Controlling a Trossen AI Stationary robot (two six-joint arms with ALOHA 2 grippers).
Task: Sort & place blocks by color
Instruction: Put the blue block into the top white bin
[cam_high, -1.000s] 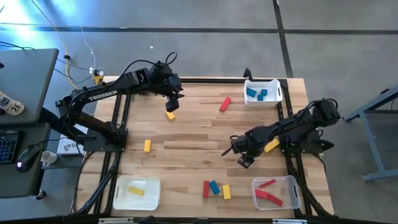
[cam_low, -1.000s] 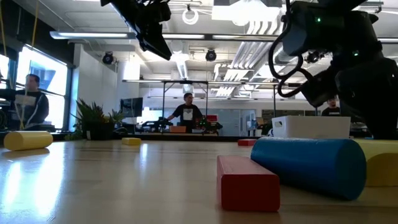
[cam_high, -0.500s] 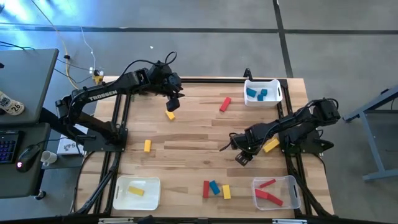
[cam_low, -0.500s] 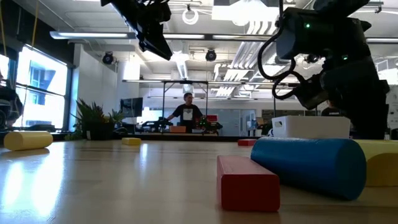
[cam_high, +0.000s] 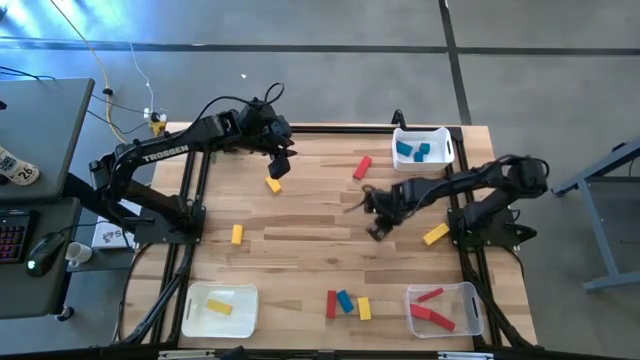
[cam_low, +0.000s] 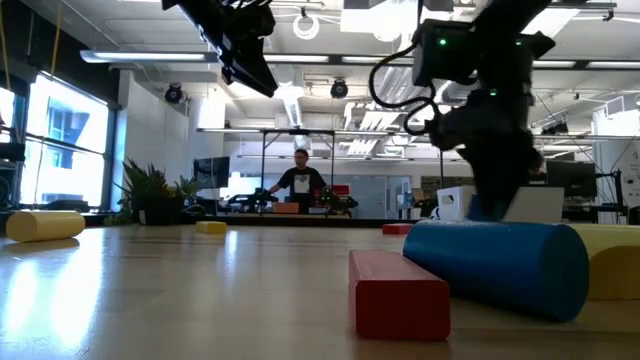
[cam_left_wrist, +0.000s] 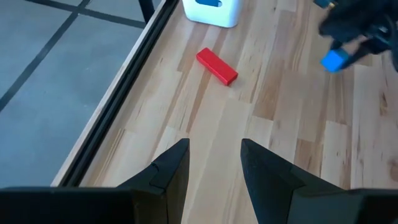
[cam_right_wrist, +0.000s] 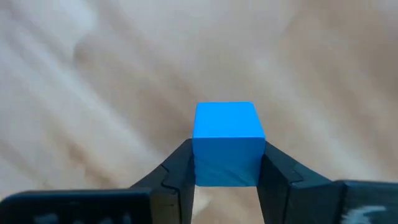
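I need to let go of the blue cube with my right gripper in the white bin (cam_high: 432, 159), beside the blue blocks near the bin's front side.
My right gripper (cam_high: 375, 228) hangs over the middle of the table, right of centre, shut on a blue cube (cam_right_wrist: 225, 143); the left wrist view also shows this cube (cam_left_wrist: 334, 60). My left gripper (cam_left_wrist: 214, 165) hovers open over the far left part of the table, above a yellow block (cam_high: 273, 185), with nothing between its fingers. A red bar (cam_high: 362, 167) lies flat near the far edge. Another yellow block (cam_high: 237, 234) lies at the left, and a third (cam_high: 436, 234) under the right arm. A red, a blue (cam_high: 345, 301) and a yellow block lie together near the front edge. My right gripper pinches the blue cube by two opposite side faces (cam_right_wrist: 198, 163) between its two fingers. Part of the cube sticks out past the fingertips. The cube appears lifted clear of the table.
A white bin (cam_high: 447, 150) with blue blocks stands at the far right corner. A white tray (cam_high: 245, 300) holding a yellow block sits at the near left, and a clear bin (cam_high: 470, 300) with red blocks at the near right. A person stands in the room beyond.
My right gripper has swung from the near right part of the table toward the far edge and slightly left, to a spot over the middle of the table, still well short of the red bar.
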